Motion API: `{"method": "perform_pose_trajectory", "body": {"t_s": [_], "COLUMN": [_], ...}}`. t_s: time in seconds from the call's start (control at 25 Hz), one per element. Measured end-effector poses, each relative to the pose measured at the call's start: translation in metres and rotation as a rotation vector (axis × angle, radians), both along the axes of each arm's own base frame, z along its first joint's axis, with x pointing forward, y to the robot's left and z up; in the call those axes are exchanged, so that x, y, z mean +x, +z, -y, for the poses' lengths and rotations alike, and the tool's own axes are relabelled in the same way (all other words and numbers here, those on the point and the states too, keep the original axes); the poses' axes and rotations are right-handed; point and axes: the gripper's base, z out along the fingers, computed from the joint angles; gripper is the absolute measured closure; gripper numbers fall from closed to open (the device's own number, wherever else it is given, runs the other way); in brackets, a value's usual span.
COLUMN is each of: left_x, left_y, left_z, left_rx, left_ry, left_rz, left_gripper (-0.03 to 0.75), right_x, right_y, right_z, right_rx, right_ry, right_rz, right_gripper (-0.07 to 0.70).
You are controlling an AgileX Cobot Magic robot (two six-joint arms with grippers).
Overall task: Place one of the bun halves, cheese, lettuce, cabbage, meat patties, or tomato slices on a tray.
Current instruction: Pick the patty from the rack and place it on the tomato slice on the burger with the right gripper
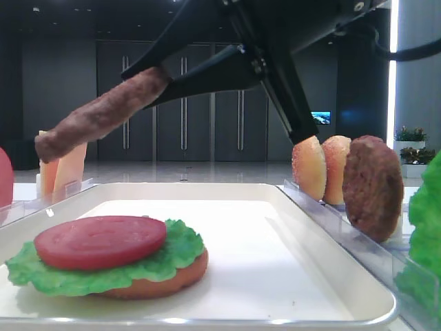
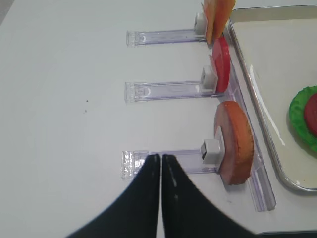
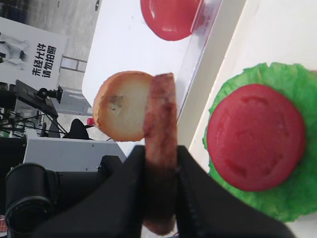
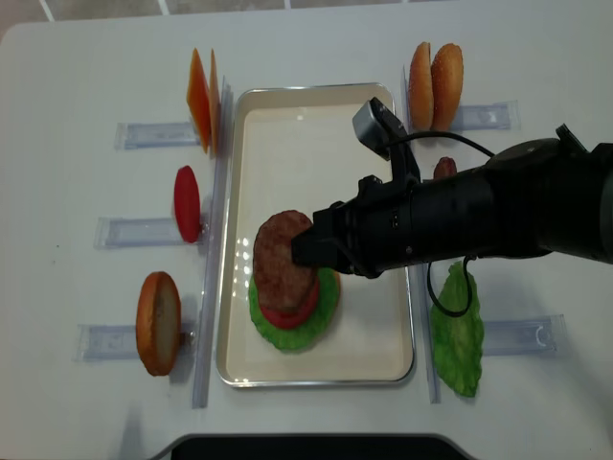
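Observation:
My right gripper has the meat patty to place. It will put the patty down on the red tomato slice over the green lettuce [image 4: 304, 281] [image 3: 281, 140].
My right gripper [image 4: 308, 247] is shut on a dark-brown meat patty [image 4: 281, 257] and holds it tilted in the air over the white tray [image 4: 374, 125]. Directly below, a stack lies on the tray: a bun half [image 1: 172, 279], ruffled green lettuce [image 1: 182, 248] and a red tomato slice [image 1: 100, 241] on top. In the right wrist view the patty [image 3: 161, 124] sticks out edge-on between the black fingers [image 3: 198, 198], with the tomato slice [image 3: 255, 136] to its right. My left gripper [image 2: 161, 157] is shut and empty, over the table beside a clear holder.
Left of the tray, clear holders carry cheese slices [image 4: 199, 110], a tomato slice [image 4: 187, 203] and a bun half [image 4: 158, 323]. Right of it stand two bun halves [image 4: 433, 84], another patty [image 4: 444, 169] and a lettuce leaf [image 4: 458, 335]. My right arm spans the tray's right rim.

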Motion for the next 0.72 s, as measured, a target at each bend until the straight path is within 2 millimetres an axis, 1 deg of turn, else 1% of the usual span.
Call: {"method": "perform_pose_trajectory", "body": {"t_s": [0.24, 0.32, 0.52, 0.72], "left_x": [0.0, 0.0, 0.0, 0.0], "left_y": [0.0, 0.0, 0.0, 0.0], "left_z": [0.0, 0.0, 0.0, 0.0], "left_rx": [0.0, 0.0, 0.0, 0.0], "left_ry": [0.0, 0.0, 0.0, 0.0], "left_rz": [0.0, 0.0, 0.0, 0.0], "left_gripper": [0.716, 0.716, 0.716, 0.716], "right_x": [0.006, 0.004, -0.005, -0.005], "right_y": [0.0, -0.002, -0.014, -0.016], "right_z": [0.006, 0.007, 0.013, 0.014], "right_rx": [0.014, 0.011, -0.024, -0.035], "right_ry": [0.019, 0.025, 0.035, 0.032], "right_rz": [0.061, 0.063, 0.046, 0.048], "right_gripper": [0.519, 0.519, 0.519, 0.519]}}
